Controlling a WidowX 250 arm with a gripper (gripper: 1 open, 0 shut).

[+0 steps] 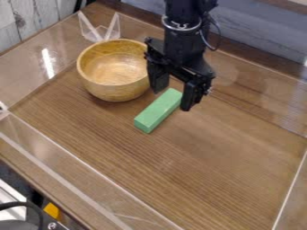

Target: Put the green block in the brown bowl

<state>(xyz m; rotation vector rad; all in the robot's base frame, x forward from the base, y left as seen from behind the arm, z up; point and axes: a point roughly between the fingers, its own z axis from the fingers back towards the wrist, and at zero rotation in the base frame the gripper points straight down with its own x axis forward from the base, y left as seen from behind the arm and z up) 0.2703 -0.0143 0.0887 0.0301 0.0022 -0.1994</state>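
Note:
The green block will be gripped across its long sides next, once my gripper has moved from the green block's far end to the middle of the green block [159, 109] to close there.
The green block [155, 114] lies flat on the wooden tabletop, just right of the brown bowl [113, 69], which holds nothing. My gripper [175, 92] points straight down over the block's far end. It is open, with one dark finger [157, 84] on the bowl side and the other on the right side. Nothing is held. The block's far tip is partly hidden behind the fingers, and I cannot tell whether they touch it.
Clear plastic walls [72, 153] run along the table's front and left edges. A clear folded plastic piece [96, 24] stands behind the bowl. Bare wood stretches to the right and front of the block.

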